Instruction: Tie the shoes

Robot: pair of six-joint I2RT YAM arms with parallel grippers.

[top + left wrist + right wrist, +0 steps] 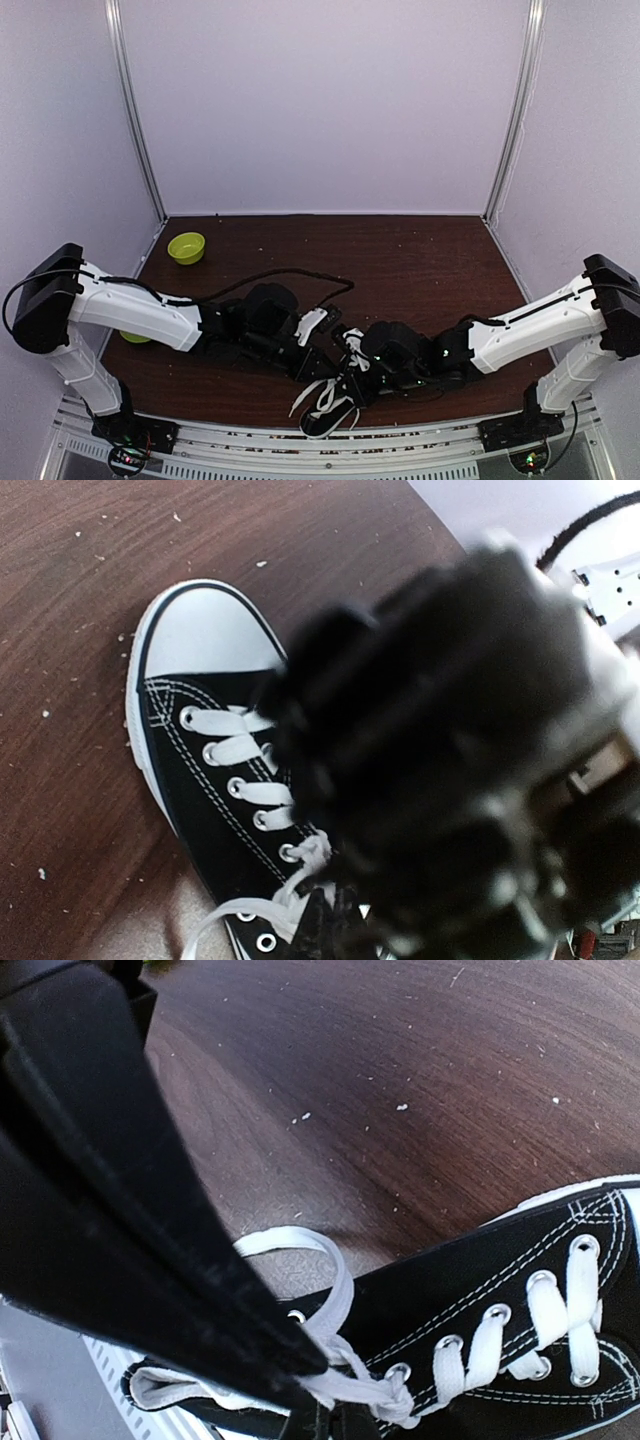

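My left gripper needs to open and pinch the lace at the knot (312,854) to free my right gripper, which is busy holding the lace beside the knot.
The black canvas shoe (328,408) lies at the table's near edge, its heel toward the rail. Its white toe cap (200,630) and laced eyelets (545,1305) show in both wrist views. My left gripper (325,925) is shut low over the tongue, with a white lace strand (290,895) running into its dark tip from the knot. My right gripper (318,1372) is shut on the lace (360,1385) just beside the knot (400,1402). A loose loop (300,1243) curls onto the table beside the shoe. The right gripper's blurred black body (450,750) hides the shoe's far side.
A green bowl (186,247) stands at the back left. A second green object (134,337) peeks out under the left arm. A black cable (300,274) arcs over the table behind the grippers. The metal rail (300,460) runs right under the shoe's heel.
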